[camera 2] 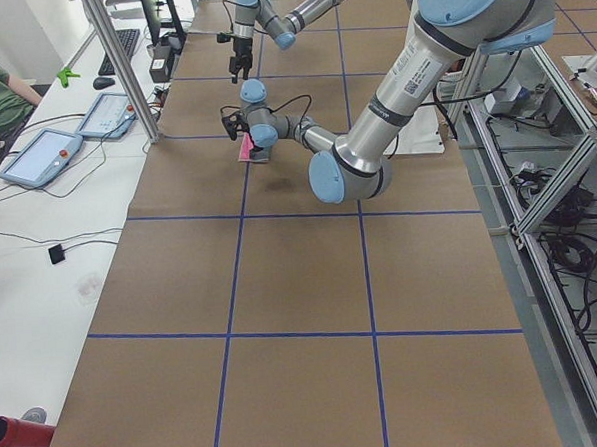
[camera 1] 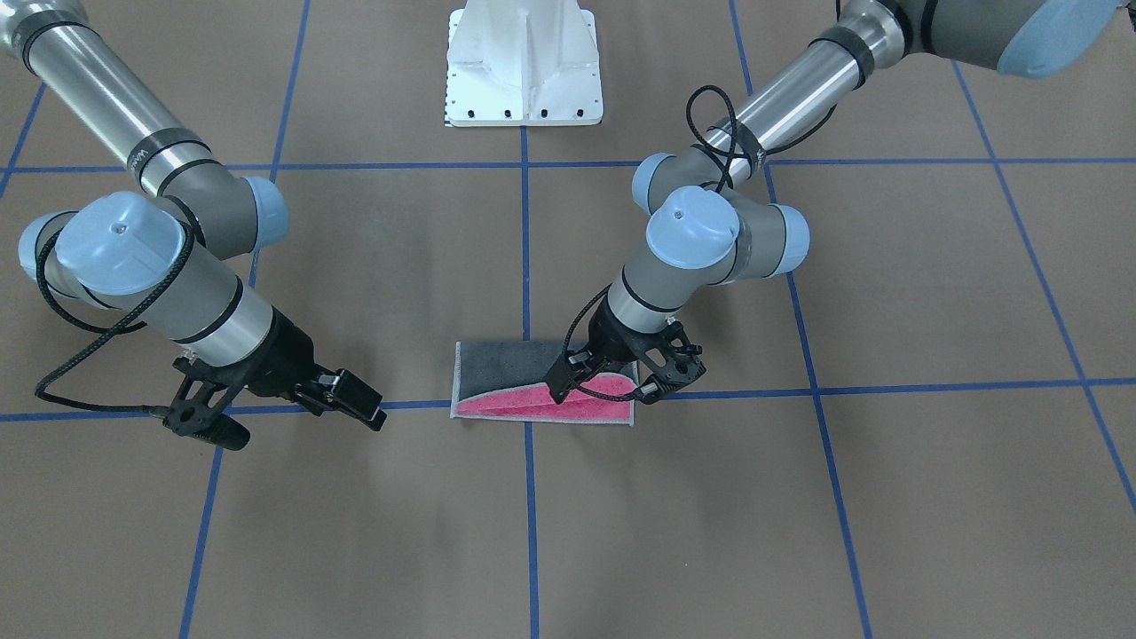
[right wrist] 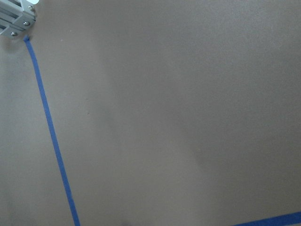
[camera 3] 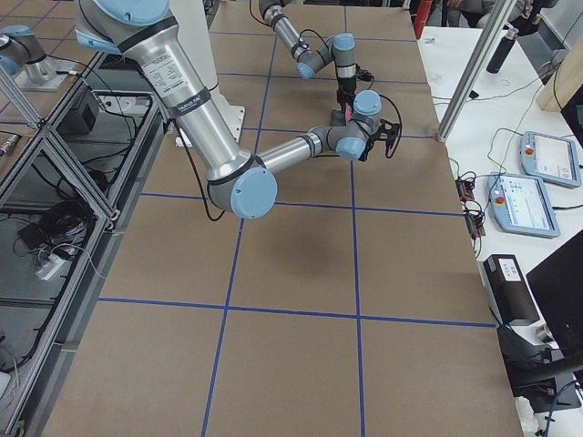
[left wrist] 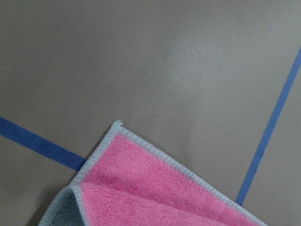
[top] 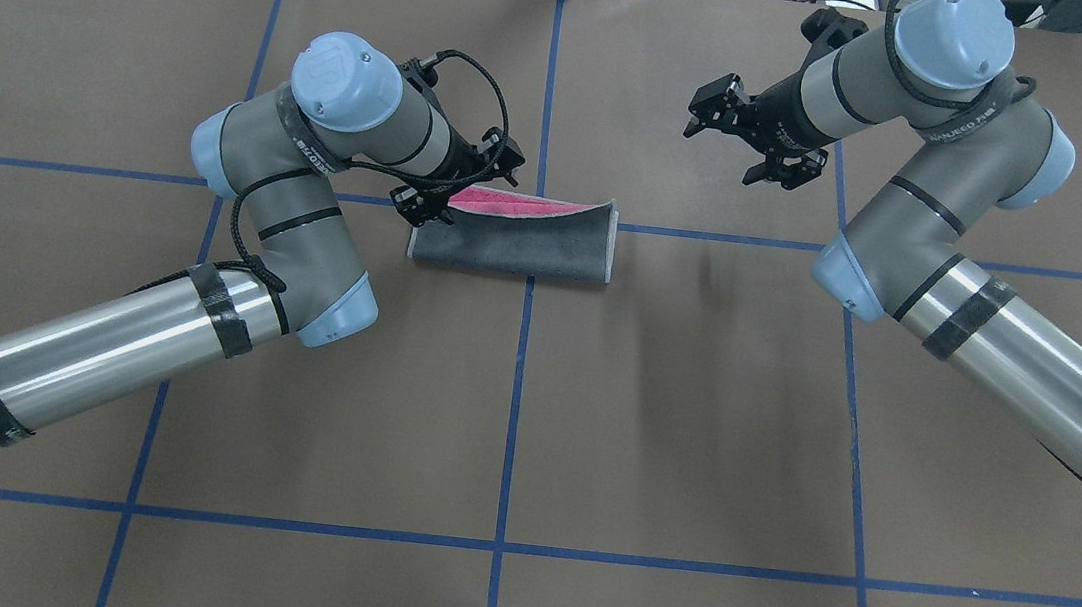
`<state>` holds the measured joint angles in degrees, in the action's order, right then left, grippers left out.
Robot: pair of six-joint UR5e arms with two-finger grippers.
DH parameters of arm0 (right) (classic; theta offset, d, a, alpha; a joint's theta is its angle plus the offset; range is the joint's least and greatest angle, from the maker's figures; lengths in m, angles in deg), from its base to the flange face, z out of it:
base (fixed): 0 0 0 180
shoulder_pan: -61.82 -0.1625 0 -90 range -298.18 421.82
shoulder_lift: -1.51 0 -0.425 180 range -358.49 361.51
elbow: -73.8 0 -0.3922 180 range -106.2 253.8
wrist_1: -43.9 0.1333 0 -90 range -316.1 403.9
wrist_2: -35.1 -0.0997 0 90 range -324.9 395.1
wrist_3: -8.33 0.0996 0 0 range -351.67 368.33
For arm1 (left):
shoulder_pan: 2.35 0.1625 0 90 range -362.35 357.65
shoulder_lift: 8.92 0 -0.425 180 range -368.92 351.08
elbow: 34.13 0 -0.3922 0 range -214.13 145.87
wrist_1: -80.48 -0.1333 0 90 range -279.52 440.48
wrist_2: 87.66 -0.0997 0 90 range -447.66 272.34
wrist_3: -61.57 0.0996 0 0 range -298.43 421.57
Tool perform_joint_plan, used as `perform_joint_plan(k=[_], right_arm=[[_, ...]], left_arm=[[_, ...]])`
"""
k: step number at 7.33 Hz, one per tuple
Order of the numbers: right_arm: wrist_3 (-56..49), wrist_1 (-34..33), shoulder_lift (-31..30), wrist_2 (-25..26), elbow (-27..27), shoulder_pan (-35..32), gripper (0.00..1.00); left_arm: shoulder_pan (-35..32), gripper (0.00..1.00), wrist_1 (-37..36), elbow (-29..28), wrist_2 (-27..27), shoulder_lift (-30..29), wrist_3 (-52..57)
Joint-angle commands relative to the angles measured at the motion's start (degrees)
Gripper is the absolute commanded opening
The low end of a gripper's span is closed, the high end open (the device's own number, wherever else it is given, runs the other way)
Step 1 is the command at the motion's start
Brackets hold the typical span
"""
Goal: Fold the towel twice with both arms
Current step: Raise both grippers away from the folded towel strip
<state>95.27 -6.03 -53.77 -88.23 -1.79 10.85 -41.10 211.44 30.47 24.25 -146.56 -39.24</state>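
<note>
Next, I close my right gripper on the towel's folded-edge corner [camera 1: 460, 350], pedestal side, at the short end away from my left gripper.
The towel [camera 1: 506, 364] lies folded once near the table's middle, dark grey face up, with pink showing along its open long edge. It also shows in the overhead view [top: 527, 247]. My left gripper [camera 1: 561, 393] is just above that open edge, open and not holding the towel. The left wrist view shows the lower layer's corner flat on the table. My right gripper [camera 1: 371, 414] hangs open and empty above the table, well off the towel's other end; it also shows in the overhead view [top: 709, 110].
The table is covered in brown paper with a grid of blue tape lines [camera 1: 525, 222]. The white bolted pedestal [camera 1: 524, 80] stands at the robot's side of the table. Operator tablets [camera 2: 40, 157] lie on a side bench beyond the far edge.
</note>
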Motion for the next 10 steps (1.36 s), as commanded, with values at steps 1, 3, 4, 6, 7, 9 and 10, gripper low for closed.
perform_joint_plan(k=[1, 3, 4, 6, 7, 9, 10], right_arm=[[-0.8, 0.0, -0.8, -1.5, 0.0, -1.3, 0.99], [-1.8, 0.0, -1.1, -2.3, 0.2, -2.0, 0.99], [-1.9, 0.0, -1.1, -2.4, 0.3, -2.3, 0.99], [-1.9, -0.1, -1.0, -5.0, 0.2, -3.7, 0.99], [-1.9, -0.1, -0.8, -7.9, -0.2, -4.7, 0.99], [-1.7, -0.2, -0.4, -9.0, -1.0, -4.4, 0.99], [-1.3, -0.4, -0.2, -8.5, -1.4, -2.4, 0.99]], left_arm=[[0.0, 1.0, 1.2, -2.1, -0.7, -1.7, 0.0], [-0.3, 1.0, 1.2, -3.5, -1.5, -3.3, 0.0], [-0.7, 1.0, 1.3, -4.4, -1.5, -3.4, 0.0], [-3.6, 1.0, 2.1, -5.4, -1.5, -5.2, -0.1], [-5.3, 1.0, 2.1, -5.4, -1.0, -5.9, -0.3], [-8.9, 1.0, 1.6, -5.2, 2.3, -8.2, 0.0], [-9.1, 1.0, 1.5, -4.9, 2.9, -8.1, 0.5]])
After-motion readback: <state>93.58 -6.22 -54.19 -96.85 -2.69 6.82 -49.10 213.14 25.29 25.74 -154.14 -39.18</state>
